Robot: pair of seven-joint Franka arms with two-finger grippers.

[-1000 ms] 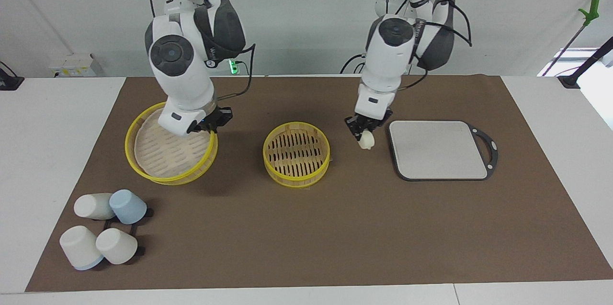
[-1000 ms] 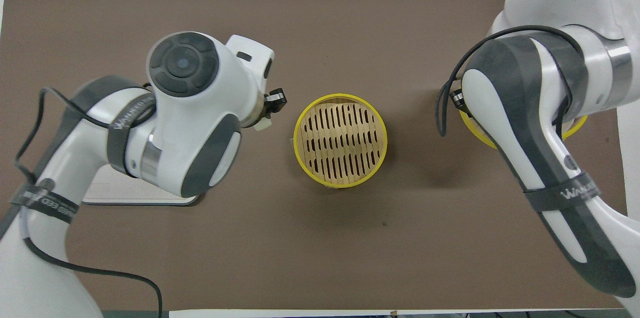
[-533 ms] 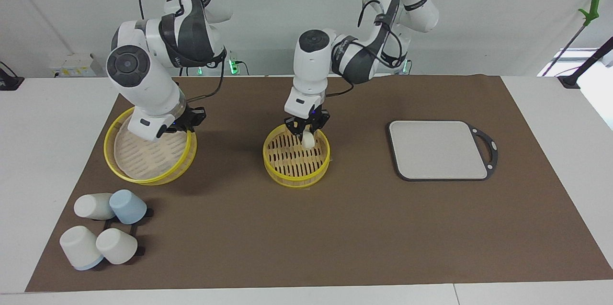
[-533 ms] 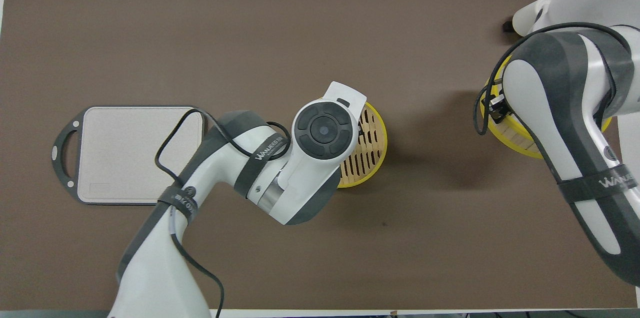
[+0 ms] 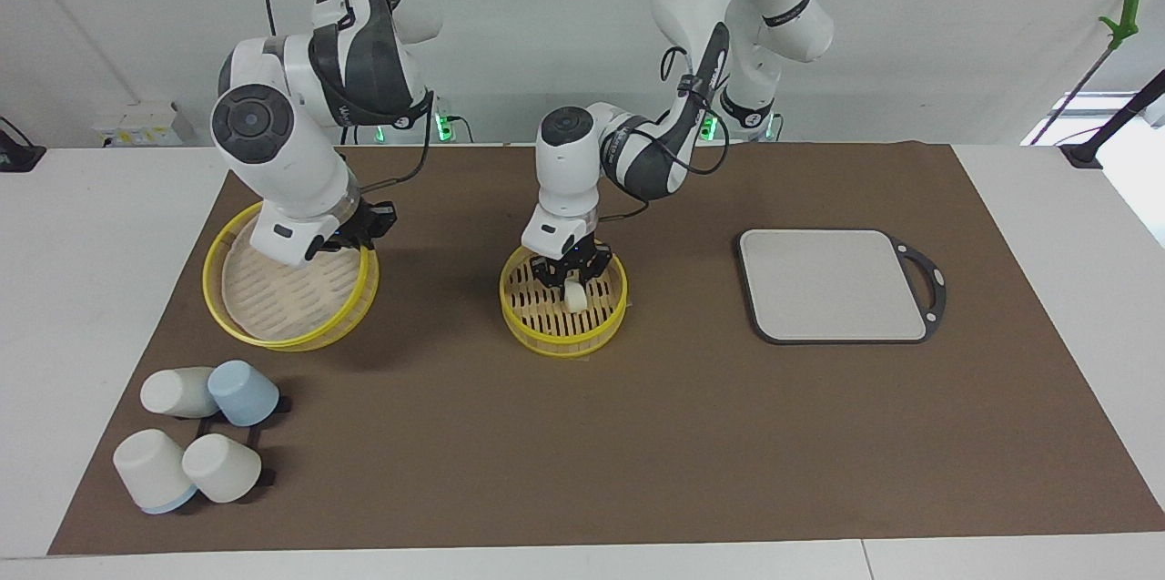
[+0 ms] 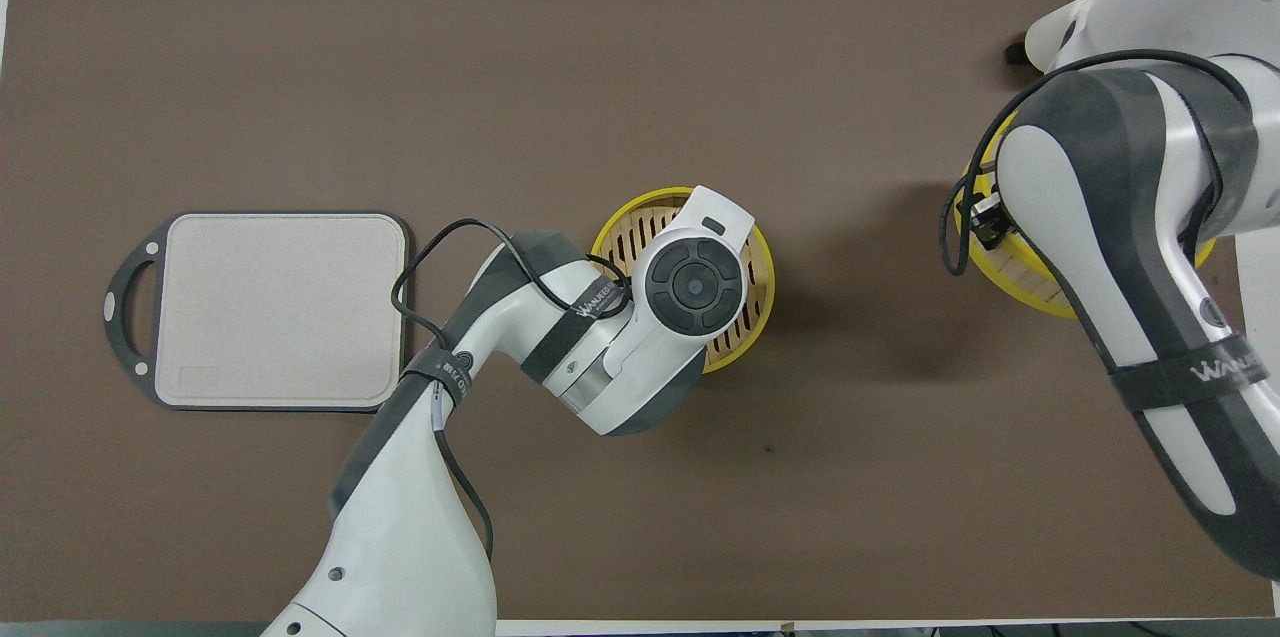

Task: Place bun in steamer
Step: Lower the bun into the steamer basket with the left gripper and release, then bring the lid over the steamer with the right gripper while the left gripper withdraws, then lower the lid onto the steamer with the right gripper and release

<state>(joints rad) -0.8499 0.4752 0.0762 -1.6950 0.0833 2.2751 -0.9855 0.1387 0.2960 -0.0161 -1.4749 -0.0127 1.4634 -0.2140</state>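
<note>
The robot's right gripper should release the steamer lid, now tilted over the table's end, on top of the yellow-rimmed steamer (image 6: 684, 278), so that it covers the steamer's open basket.
The yellow-rimmed steamer (image 5: 562, 340) stands mid-table; in the overhead view the left arm covers most of the steamer (image 6: 756, 317). The small cream-white bun (image 5: 574, 296) is inside it, low over the slatted base. My left gripper (image 5: 572, 281) reaches down into the basket right at the bun. Whether it still grips the bun does not show. My right gripper (image 5: 364, 229) is shut on the rim of the pale woven steamer lid (image 5: 273, 298), holding it tilted over the right arm's end of the table. From overhead only the lid's edge (image 6: 1035, 282) shows.
A flat grey board (image 5: 833, 284) with a dark handle lies toward the left arm's end, also seen from overhead (image 6: 275, 307). Several white and blue cups (image 5: 196, 434) lie on a rack, farther from the robots than the lid. A brown mat (image 5: 637, 452) covers the table.
My left arm swung the bun from beside the grey board over to the steamer and lowered it into the basket. My right gripper shifted the lid slightly toward the right arm's end.
</note>
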